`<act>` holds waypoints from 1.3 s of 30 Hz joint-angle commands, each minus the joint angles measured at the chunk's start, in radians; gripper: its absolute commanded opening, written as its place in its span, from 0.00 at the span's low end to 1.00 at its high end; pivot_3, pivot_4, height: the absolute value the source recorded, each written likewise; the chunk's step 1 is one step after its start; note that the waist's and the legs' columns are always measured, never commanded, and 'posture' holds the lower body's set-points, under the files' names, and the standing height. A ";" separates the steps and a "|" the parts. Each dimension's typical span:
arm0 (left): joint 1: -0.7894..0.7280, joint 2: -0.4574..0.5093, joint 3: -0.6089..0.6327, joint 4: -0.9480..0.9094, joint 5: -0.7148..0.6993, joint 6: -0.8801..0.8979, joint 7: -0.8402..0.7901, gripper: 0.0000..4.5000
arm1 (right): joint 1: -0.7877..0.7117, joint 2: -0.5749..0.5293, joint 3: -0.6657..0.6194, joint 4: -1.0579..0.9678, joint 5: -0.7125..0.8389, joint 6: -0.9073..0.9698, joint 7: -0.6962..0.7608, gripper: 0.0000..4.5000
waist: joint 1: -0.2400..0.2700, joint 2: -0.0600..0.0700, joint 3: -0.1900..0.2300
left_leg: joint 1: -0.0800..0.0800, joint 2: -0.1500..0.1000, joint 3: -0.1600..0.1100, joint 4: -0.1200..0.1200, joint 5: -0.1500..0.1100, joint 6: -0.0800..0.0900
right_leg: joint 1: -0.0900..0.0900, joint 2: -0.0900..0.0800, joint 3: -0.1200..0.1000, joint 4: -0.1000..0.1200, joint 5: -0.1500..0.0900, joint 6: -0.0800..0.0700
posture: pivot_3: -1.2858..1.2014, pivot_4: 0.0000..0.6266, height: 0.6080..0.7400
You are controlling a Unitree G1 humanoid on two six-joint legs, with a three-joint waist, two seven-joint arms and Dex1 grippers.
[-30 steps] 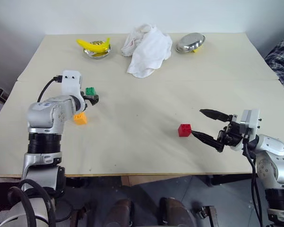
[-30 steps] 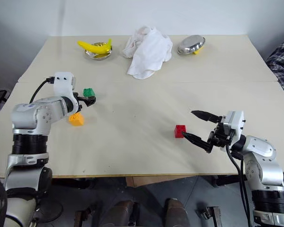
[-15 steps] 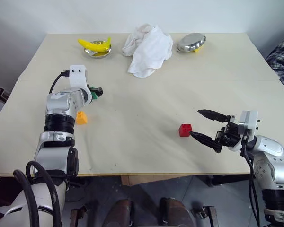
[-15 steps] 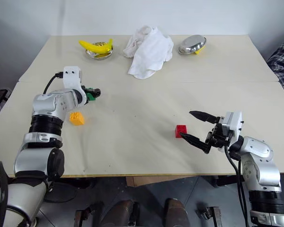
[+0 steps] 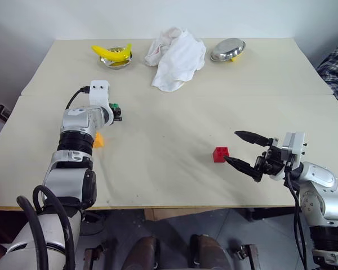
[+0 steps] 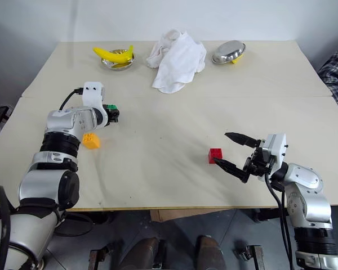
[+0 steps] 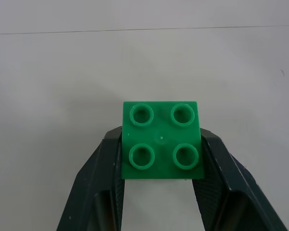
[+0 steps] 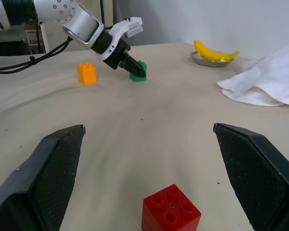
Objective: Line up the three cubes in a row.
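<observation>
Next, my left gripper sets the green cube down on the table (image 5: 187,155) near the red cube, on the side facing the orange cube.
The green cube (image 7: 161,139) sits at the table's left side with my left gripper (image 5: 117,112) shut on it, one black finger (image 7: 106,159) against each side; it looks to rest on the tabletop. The orange cube (image 5: 98,140) stands just nearer than it, partly behind my left forearm. Toward the right of the table lies the red cube (image 5: 220,154). My right gripper (image 5: 232,147) hovers open just to the right of the red cube, fingers spread wide and touching nothing.
Along the far edge stand a small metal dish holding a banana (image 5: 114,54), a crumpled white cloth (image 5: 174,56) and a tilted metal bowl (image 5: 227,49). Plaid fabric (image 5: 335,70) shows at the right edge. A seam (image 5: 214,95) crosses the tabletop.
My left arm has reached forward and its gripper, open before, has shut on the green cube. The right arm and the red and orange cubes have stayed put.
</observation>
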 commanded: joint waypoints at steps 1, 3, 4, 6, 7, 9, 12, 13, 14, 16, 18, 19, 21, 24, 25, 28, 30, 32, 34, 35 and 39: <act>0.010 0.008 0.005 -0.072 -0.002 -0.083 -0.067 0.34 | -0.008 -0.003 -0.021 -0.009 0.003 -0.026 0.008 1.00 | 0.000 0.000 0.000 | 0.000 0.000 0.000 0.000 0.000 0.000 | 0.000 0.000 0.000 0.000 0.000 0.000 | 0.52 0.24 1.00; 0.027 0.018 -0.028 -0.113 0.007 -0.118 -0.142 0.34 | -0.006 -0.014 -0.034 -0.007 0.002 -0.030 0.008 1.00 | 0.000 0.000 0.000 | 0.000 0.000 0.000 0.000 0.000 0.000 | 0.000 0.000 0.000 0.000 0.000 0.000 | 0.52 0.24 1.00; 0.041 0.022 -0.047 -0.149 0.005 -0.163 -0.206 0.34 | 0.003 -0.021 -0.045 -0.008 0.002 -0.032 0.007 1.00 | 0.000 0.000 0.000 | 0.000 0.000 0.000 0.000 0.000 0.000 | 0.000 0.000 0.000 0.000 0.000 0.000 | 0.52 0.24 1.00; 0.077 0.038 -0.105 -0.245 -0.003 -0.219 -0.366 0.34 | 0.027 -0.036 -0.071 -0.013 0.007 -0.030 0.003 1.00 | 0.001 0.000 0.000 | 0.000 0.000 0.000 0.000 0.000 0.000 | 0.000 0.000 -0.001 0.000 0.000 0.000 | 0.52 0.24 1.00; 0.099 0.052 -0.136 -0.301 -0.011 -0.229 -0.450 0.34 | 0.042 -0.046 -0.083 -0.021 0.010 -0.025 0.002 1.00 | 0.002 0.000 0.000 | 0.000 0.000 0.000 0.000 0.000 0.000 | 0.000 0.000 -0.001 0.000 0.000 0.000 | 0.52 0.24 1.00; 0.150 0.090 -0.203 -0.416 -0.022 -0.260 -0.618 0.34 | 0.065 -0.073 -0.110 -0.029 0.015 -0.020 0.011 1.00 | 0.000 0.000 0.000 | -0.001 -0.001 -0.001 0.000 0.000 0.000 | 0.000 0.000 -0.001 0.000 0.000 0.000 | 0.52 0.24 1.00; 0.210 0.133 -0.268 -0.531 -0.028 -0.313 -0.792 0.34 | 0.090 -0.109 -0.151 -0.038 0.030 -0.008 0.019 1.00 | -0.002 0.000 0.000 | -0.001 -0.001 0.000 -0.001 0.000 0.000 | 0.000 0.000 -0.001 -0.002 0.000 0.000 | 0.52 0.24 1.00; 0.220 0.140 -0.283 -0.548 -0.025 -0.332 -0.829 0.34 | 0.094 -0.120 -0.161 -0.040 0.035 0.000 0.020 1.00 | -0.001 0.000 0.000 | -0.001 0.000 0.001 -0.001 0.000 0.001 | 0.000 0.000 0.000 -0.002 0.000 0.000 | 0.52 0.24 1.00; 0.236 0.143 -0.319 -0.579 -0.021 -0.363 -0.890 0.34 | 0.116 -0.142 -0.178 -0.053 0.040 0.011 0.034 1.00 | -0.001 0.000 0.000 | -0.001 0.000 0.001 0.000 0.000 0.001 | 0.001 0.000 0.000 -0.002 0.000 0.000 | 0.52 0.24 1.00; 0.257 0.136 -0.379 -0.626 -0.010 -0.385 -0.968 0.34 | 0.168 -0.182 -0.212 -0.088 0.056 0.033 0.065 1.00 | 0.001 0.000 0.000 | -0.001 0.001 0.001 0.000 0.000 0.001 | 0.001 0.000 0.000 -0.003 0.000 0.000 | 0.52 0.24 1.00; 0.275 0.120 -0.431 -0.647 0.008 -0.396 -1.008 0.34 | 0.211 -0.205 -0.235 -0.121 0.074 0.052 0.082 1.00 | 0.004 0.000 0.000 | -0.001 0.001 0.001 0.000 0.001 0.001 | 0.002 0.000 0.000 -0.003 0.000 0.000 | 0.52 0.24 1.00; 0.282 0.105 -0.461 -0.645 0.024 -0.410 -1.022 0.34 | 0.241 -0.216 -0.246 -0.140 0.083 0.061 0.096 1.00 | 0.006 0.000 0.000 | -0.001 0.000 0.001 0.000 0.001 0.001 | 0.002 0.000 0.000 -0.003 0.000 0.000 | 0.52 0.24 1.00; 0.277 0.074 -0.500 -0.620 0.058 -0.405 -1.017 0.34 | 0.284 -0.229 -0.259 -0.164 0.086 0.063 0.123 1.00 | 0.007 0.000 0.000 | -0.001 0.000 0.001 0.001 0.001 0.002 | 0.003 0.000 0.000 -0.004 0.000 0.000 | 0.52 0.24 1.00; 0.243 0.016 -0.519 -0.572 0.097 -0.377 -0.970 0.34 | 0.309 -0.234 -0.274 -0.176 0.087 0.058 0.140 1.00 | 0.005 0.000 0.000 | -0.001 0.000 0.001 0.001 0.002 0.003 | 0.004 -0.001 0.001 -0.004 0.001 0.001 | 0.52 0.24 1.00; 0.228 -0.009 -0.519 -0.551 0.108 -0.376 -0.948 0.34 | 0.315 -0.237 -0.279 -0.178 0.088 0.061 0.145 1.00 | 0.005 0.000 0.000 | -0.001 0.000 0.001 0.001 0.002 0.003 | 0.003 -0.001 0.001 -0.004 0.001 0.001 | 0.52 0.24 1.00; 0.210 -0.037 -0.523 -0.525 0.137 -0.371 -0.927 0.34 | 0.330 -0.246 -0.285 -0.186 0.089 0.073 0.154 1.00 | 0.005 0.000 0.000 | -0.001 0.000 0.001 0.001 0.003 0.004 | 0.003 -0.001 0.001 -0.004 0.001 0.001 | 0.52 0.24 1.00; 0.215 -0.041 -0.525 -0.528 0.144 -0.359 -0.927 0.34 | 0.334 -0.246 -0.288 -0.189 0.089 0.078 0.154 1.00 | 0.004 0.000 0.000 | -0.001 0.000 0.001 0.001 0.002 0.004 | 0.003 -0.001 0.001 -0.004 0.001 0.001 | 0.52 0.24 1.00; 0.226 -0.050 -0.522 -0.543 0.140 -0.331 -0.928 0.34 | 0.332 -0.244 -0.286 -0.190 0.088 0.081 0.148 1.00 | 0.003 0.000 0.000 | -0.001 0.000 0.001 0.001 0.003 0.004 | 0.003 -0.001 0.001 -0.004 0.001 0.001 | 0.52 0.24 1.00; 0.244 -0.057 -0.532 -0.578 0.137 -0.306 -0.937 0.34 | 0.322 -0.239 -0.278 -0.187 0.083 0.084 0.139 1.00 | 0.003 0.000 0.000 | -0.001 0.000 0.001 0.001 0.003 0.004 | 0.003 -0.001 0.001 -0.004 0.001 0.001 | 0.52 0.24 1.00; 0.251 -0.058 -0.538 -0.591 0.139 -0.300 -0.940 0.34 | 0.318 -0.238 -0.274 -0.185 0.082 0.084 0.136 1.00 | 0.003 0.000 0.000 | -0.001 0.000 0.001 0.001 0.003 0.004 | 0.003 -0.002 0.001 -0.004 0.001 0.001 | 0.52 0.24 1.00; 0.264 -0.090 -0.560 -0.606 0.163 -0.294 -0.917 0.34 | 0.298 -0.229 -0.250 -0.181 0.078 0.087 0.126 1.00 | 0.008 0.000 0.000 | -0.001 -0.001 0.000 0.001 0.003 0.004 | 0.004 -0.002 0.002 -0.004 0.001 0.001 | 0.52 0.24 1.00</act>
